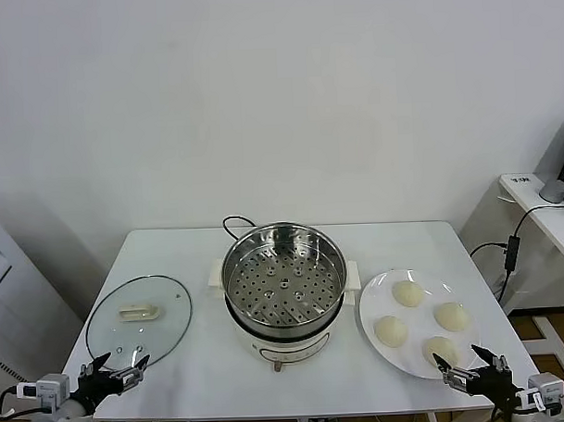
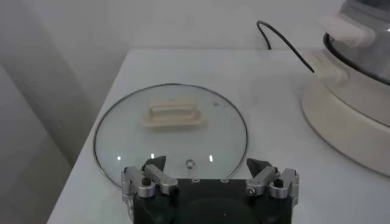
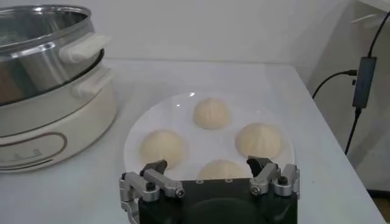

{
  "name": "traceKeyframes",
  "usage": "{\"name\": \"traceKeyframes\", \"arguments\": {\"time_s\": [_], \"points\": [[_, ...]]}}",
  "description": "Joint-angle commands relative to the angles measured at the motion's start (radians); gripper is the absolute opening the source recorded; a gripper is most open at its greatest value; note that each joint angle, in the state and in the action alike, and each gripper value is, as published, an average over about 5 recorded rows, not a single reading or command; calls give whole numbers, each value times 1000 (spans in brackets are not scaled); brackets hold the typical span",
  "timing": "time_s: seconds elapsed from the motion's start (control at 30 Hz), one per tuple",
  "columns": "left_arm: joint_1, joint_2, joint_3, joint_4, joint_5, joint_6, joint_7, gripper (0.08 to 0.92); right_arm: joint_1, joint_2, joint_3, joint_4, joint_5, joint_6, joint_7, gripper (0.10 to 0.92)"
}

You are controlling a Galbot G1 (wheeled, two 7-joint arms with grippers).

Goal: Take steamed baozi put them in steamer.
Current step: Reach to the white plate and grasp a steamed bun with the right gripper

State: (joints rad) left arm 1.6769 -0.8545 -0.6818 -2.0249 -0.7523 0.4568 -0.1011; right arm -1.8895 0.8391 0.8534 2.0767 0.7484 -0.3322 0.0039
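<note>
The fingers of my right gripper should close around the sides of the farthest baozi (image 1: 408,294) (image 3: 211,114), which sits at the back of the white plate.
Four cream-white baozi (image 1: 407,294) lie on a flat white plate (image 1: 373,305) at the table's right; they also show in the right wrist view (image 3: 212,113). The steel steamer (image 1: 283,278) with a perforated floor stands empty at the table's middle on its white base (image 3: 55,131). My right gripper (image 1: 472,364) is open and empty at the front right edge, just short of the nearest baozi (image 3: 223,169). My left gripper (image 1: 116,367) is open and empty at the front left corner, in front of the glass lid.
A round glass lid (image 1: 139,319) with a white handle (image 2: 173,114) lies flat at the table's left. The steamer's black cord (image 1: 234,222) loops behind it. A side desk with cables (image 1: 532,211) stands beyond the table's right edge.
</note>
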Motion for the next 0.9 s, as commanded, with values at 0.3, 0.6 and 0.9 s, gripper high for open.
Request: {"name": "traceKeyframes", "arguments": {"time_s": [0.3, 0.6, 0.9], "points": [[-3, 1, 4, -1, 9, 2, 1, 823, 5, -4, -1, -2, -9, -3, -4, 823], [-1, 1, 4, -3, 18, -7, 12, 823, 94, -65, 47, -47, -446, 82, -116, 823], [-20, 10, 19, -8, 29, 6, 9, 823, 390, -231, -75, -215, -1000, 230, -174, 823]]}}
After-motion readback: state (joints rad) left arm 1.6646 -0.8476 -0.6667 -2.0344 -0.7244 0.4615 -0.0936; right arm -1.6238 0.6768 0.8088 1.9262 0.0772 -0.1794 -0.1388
